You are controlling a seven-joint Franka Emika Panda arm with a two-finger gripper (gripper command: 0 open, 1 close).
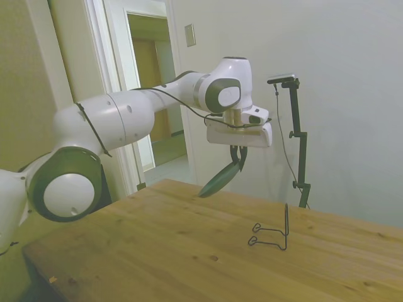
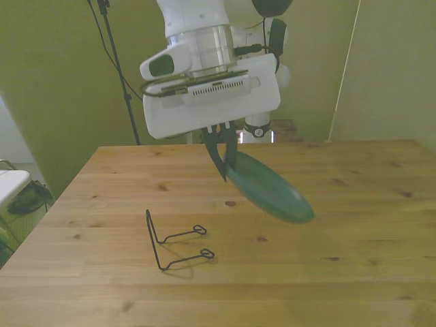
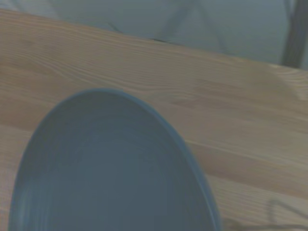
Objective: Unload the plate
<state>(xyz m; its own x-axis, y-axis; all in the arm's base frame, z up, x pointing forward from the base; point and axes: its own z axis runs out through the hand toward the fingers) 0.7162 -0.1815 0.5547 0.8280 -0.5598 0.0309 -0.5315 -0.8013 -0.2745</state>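
Next, my gripper lets go of the dark green plate on the bare wood (image 1: 207, 217) beside the black wire stand, toward the doorway.
The dark green plate (image 1: 220, 180) (image 2: 270, 189) hangs tilted in the air above the table, clear of the black wire stand (image 1: 272, 234) (image 2: 174, 242). My gripper (image 1: 238, 163) (image 2: 223, 165) is shut on the plate's upper rim. In the front view the plate is over the middle of the table, to the right of the stand. The wrist view shows the plate's face (image 3: 106, 173) close up, with bare wood behind it. The stand holds nothing.
The wooden table (image 2: 354, 225) (image 1: 157, 251) has open surface around the stand. A doorway (image 1: 154, 94) lies behind the arm in the side view. A wall (image 1: 340, 75) is behind the table.
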